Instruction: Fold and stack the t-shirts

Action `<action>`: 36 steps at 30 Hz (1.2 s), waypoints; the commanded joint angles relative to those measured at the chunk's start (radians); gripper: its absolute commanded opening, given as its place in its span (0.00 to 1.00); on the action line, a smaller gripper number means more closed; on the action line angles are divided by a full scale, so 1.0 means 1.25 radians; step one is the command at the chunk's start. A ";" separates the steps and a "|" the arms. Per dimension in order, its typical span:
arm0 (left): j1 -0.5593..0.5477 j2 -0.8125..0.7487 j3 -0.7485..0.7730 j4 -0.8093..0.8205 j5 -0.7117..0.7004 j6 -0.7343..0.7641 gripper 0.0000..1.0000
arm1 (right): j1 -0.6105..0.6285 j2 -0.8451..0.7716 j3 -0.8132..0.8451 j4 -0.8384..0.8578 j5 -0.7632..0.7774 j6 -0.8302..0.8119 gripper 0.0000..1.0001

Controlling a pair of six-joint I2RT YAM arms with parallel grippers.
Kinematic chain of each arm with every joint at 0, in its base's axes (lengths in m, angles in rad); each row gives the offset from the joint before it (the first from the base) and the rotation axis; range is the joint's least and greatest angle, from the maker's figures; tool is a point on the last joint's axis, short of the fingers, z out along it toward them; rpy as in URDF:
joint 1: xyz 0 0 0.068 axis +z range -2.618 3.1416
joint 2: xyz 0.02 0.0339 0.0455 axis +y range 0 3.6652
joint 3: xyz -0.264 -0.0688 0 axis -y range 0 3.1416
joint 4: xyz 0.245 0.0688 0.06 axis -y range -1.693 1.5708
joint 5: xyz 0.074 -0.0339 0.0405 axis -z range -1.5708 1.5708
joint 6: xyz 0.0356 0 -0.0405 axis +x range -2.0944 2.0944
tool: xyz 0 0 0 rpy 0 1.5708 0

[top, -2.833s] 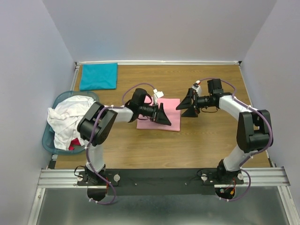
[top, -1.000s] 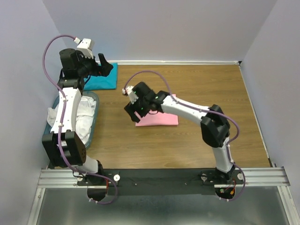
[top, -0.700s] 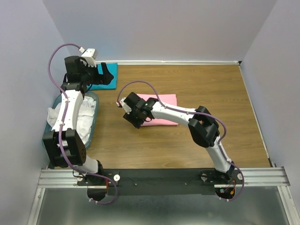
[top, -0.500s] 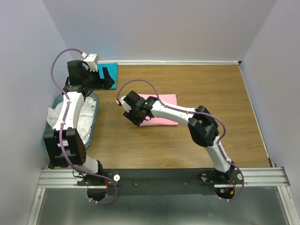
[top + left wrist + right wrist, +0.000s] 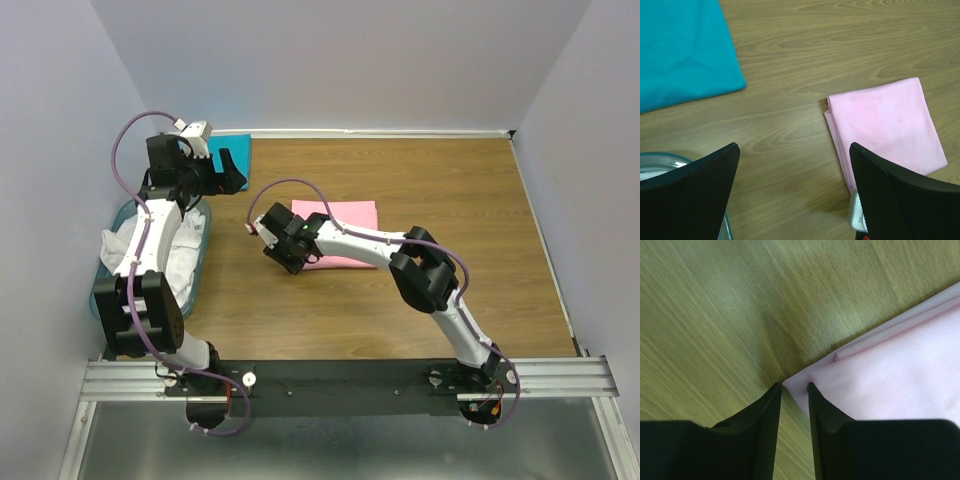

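Note:
The robot's left gripper should next move to the pink t-shirt's edge [image 5: 302, 260] [image 5: 844, 171] facing the basket and close there, next to the right gripper.
A folded light pink t-shirt [image 5: 352, 212] lies mid-table. My right gripper [image 5: 283, 255] is at its near-left corner, and in the right wrist view its jaws [image 5: 794, 385] are pinched narrow on that corner of the pink t-shirt [image 5: 890, 375]. A folded teal t-shirt [image 5: 240, 150] lies at the back left. Above its near edge hovers my left gripper [image 5: 232, 170], wide open and empty. The left wrist view shows that gripper [image 5: 793, 147] over bare wood, between the teal t-shirt [image 5: 680, 50] and the pink one [image 5: 885, 125]. White t-shirts [image 5: 120, 250] fill the basket.
The light-blue plastic basket [image 5: 203, 245] stands at the left edge of the table, beside the left arm. Walls close in the table at the back and on both sides. The right arm stretches across the middle of the wood.
The right gripper slid to the pink t-shirt's near-left corner and closed down on it. The left gripper came down from high at the back left towards the teal t-shirt, staying open.

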 commanded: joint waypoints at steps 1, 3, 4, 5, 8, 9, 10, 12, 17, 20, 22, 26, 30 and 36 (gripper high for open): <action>-0.007 -0.002 -0.044 0.022 0.010 -0.044 0.98 | 0.007 0.039 -0.010 -0.017 0.012 -0.011 0.33; -0.017 -0.001 -0.066 0.032 0.020 -0.058 0.98 | 0.007 0.036 -0.015 -0.017 0.012 -0.008 0.27; -0.023 -0.001 -0.083 0.036 0.025 -0.068 0.98 | 0.007 0.025 -0.022 -0.016 0.008 -0.008 0.14; -0.023 0.000 -0.092 0.039 0.026 -0.078 0.98 | 0.006 0.025 -0.025 -0.016 0.005 -0.008 0.08; -0.036 0.018 -0.129 0.053 0.042 -0.139 0.98 | 0.004 -0.009 -0.032 -0.015 0.001 -0.013 0.01; -0.038 0.025 -0.137 0.060 0.060 -0.158 0.97 | -0.002 -0.025 -0.031 -0.014 0.000 -0.015 0.00; -0.040 0.030 -0.145 0.068 0.076 -0.181 0.96 | -0.005 -0.034 -0.031 -0.011 0.001 -0.016 0.01; -0.047 0.048 -0.161 0.084 0.091 -0.211 0.95 | -0.012 -0.047 -0.029 -0.007 -0.028 -0.016 0.01; -0.067 0.100 -0.164 0.092 0.095 -0.284 0.94 | -0.049 -0.089 -0.029 0.010 -0.066 0.001 0.01; -0.082 0.131 -0.159 0.104 0.087 -0.305 0.94 | -0.061 -0.113 -0.027 0.022 -0.082 0.010 0.01; -0.088 0.160 -0.162 0.114 0.086 -0.331 0.94 | -0.067 -0.118 -0.023 0.023 -0.088 0.011 0.01; -0.090 0.207 -0.197 0.153 0.111 -0.381 0.91 | -0.076 -0.122 -0.015 0.023 -0.096 0.014 0.01; -0.119 0.230 -0.235 0.256 0.158 -0.447 0.91 | -0.080 -0.116 -0.002 0.026 -0.100 0.017 0.01; -0.156 0.273 -0.269 0.398 0.168 -0.566 0.91 | -0.083 -0.095 0.035 0.026 -0.092 0.026 0.01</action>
